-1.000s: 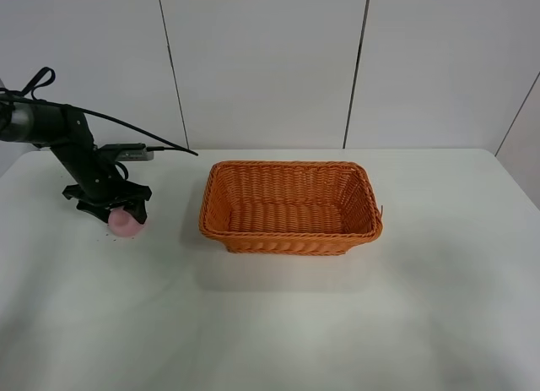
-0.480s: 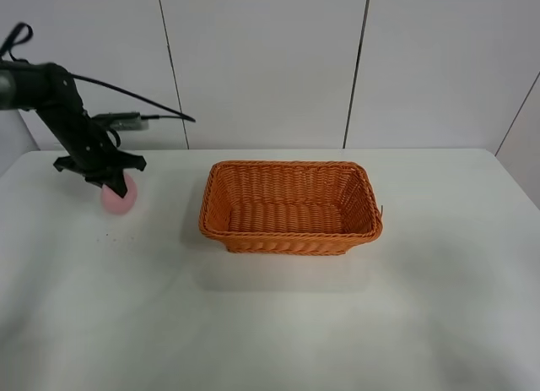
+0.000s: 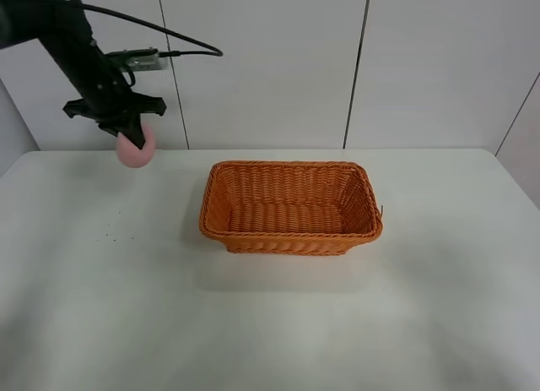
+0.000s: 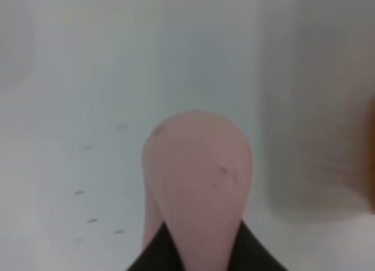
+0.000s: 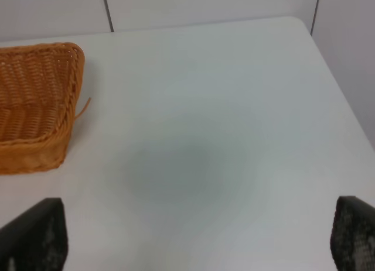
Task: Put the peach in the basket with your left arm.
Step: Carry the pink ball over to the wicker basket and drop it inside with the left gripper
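Next, I let go of the peach with my left gripper on the bottom of the basket, midway [image 3: 286,219] along the basket's near side.
The pale-pink peach [image 3: 135,150] hangs in the air at the far left, held by my left gripper [image 3: 128,136], which is shut on it high above the table. In the left wrist view the peach [image 4: 196,183] fills the middle, pinched between the dark fingertips [image 4: 157,253]. The orange wicker basket [image 3: 291,236] stands on the table's middle, to the right of and below the peach; it holds nothing. A corner of the basket [image 5: 35,107] shows in the right wrist view. My right gripper [image 5: 193,247] is open, and only its two dark fingertips [image 5: 35,236] show.
The white table [image 3: 270,323] stretches around the basket. White wall panels [image 3: 261,62] stand behind it. A black cable [image 3: 169,32] trails from the left arm. Small dark specks [image 3: 110,232] lie on the table at the left.
My left gripper has lifted the peach from the table at the left, up and slightly right, to well above the surface. The basket has not moved.
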Motion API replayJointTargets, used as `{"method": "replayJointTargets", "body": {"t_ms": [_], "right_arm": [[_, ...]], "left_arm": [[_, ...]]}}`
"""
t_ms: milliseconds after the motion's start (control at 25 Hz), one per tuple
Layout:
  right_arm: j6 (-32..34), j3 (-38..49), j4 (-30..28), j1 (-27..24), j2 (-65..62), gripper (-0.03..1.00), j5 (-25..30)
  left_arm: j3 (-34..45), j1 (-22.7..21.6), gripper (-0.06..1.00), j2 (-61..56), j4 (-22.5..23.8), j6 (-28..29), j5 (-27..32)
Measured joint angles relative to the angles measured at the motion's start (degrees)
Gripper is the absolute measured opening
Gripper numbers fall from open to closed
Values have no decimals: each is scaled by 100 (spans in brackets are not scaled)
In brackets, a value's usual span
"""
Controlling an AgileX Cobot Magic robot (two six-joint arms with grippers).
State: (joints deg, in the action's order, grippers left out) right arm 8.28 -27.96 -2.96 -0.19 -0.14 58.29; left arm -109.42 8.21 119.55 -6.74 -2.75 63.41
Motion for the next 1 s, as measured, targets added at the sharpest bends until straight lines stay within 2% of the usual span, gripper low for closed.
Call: {"method": "replayJointTargets", "body": {"t_ms": [320, 480, 640, 840, 920, 1000], "right_arm": [[0, 0, 0, 0, 0, 69, 0], [0, 0, 0, 0, 0, 69, 0], [0, 0, 0, 0, 0, 69, 0], [0, 0, 0, 0, 0, 69, 0], [0, 0, 0, 0, 0, 69, 0], [0, 0, 0, 0, 0, 69, 0]], "left_arm": [[-848, 1751, 13, 576, -30, 139, -18], [-1483, 2398, 13, 1276, -47, 181, -104], [-1743, 2721, 13, 1919, -69, 181, -281], [-1724, 2733, 14, 2320, 23, 176, -384], [-1717, 2720, 22, 2322, 48, 176, -427], [-1717, 2720, 41, 2322, 48, 165, -461]]}}
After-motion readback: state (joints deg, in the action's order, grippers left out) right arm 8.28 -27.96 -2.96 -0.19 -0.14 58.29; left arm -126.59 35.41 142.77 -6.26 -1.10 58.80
